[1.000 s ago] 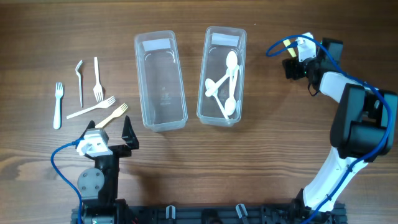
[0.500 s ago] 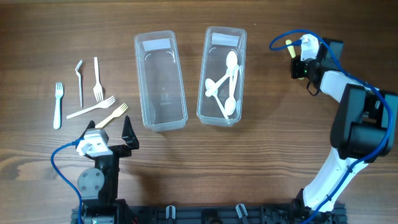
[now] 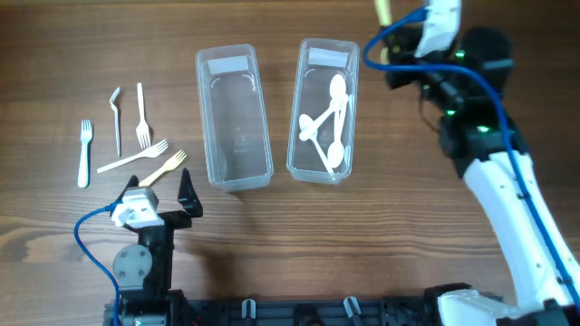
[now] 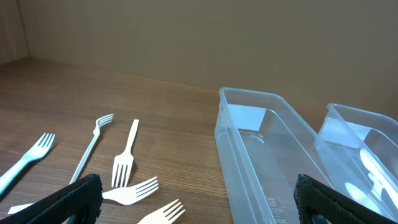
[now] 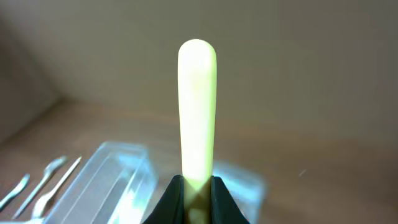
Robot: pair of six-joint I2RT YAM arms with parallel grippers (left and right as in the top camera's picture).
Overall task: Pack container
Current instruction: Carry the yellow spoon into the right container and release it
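Note:
I need to close my left gripper on the narrow part of the handle [image 3: 159, 174] of the cream fork, at a spot just behind the fork's head.
Two clear containers stand side by side. The left container [image 3: 234, 116] [image 4: 261, 149] is empty, and the right container [image 3: 323, 109] holds several white spoons [image 3: 328, 122]. My right gripper [image 3: 395, 36] [image 5: 198, 186] is raised beside the far right corner of the right container. It is shut on a pale yellow utensil [image 3: 382, 11] [image 5: 197, 106], whose rounded handle sticks up; its head is hidden. My left gripper [image 3: 163, 188] [image 4: 196, 208] rests open near the table's front, with nothing between its fingers. Several forks [image 3: 142, 118] [image 4: 127, 155] lie just ahead of it.
The forks are spread over the table's left part: a light blue one [image 3: 84, 152] farthest left, a cream one [image 3: 163, 168] nearest my left gripper. The right arm's blue cable [image 3: 494, 100] loops above the table's right side.
My right gripper has shut on the yellow utensil, lifted it and swung left towards the right container. The left arm, forks and containers have not moved.

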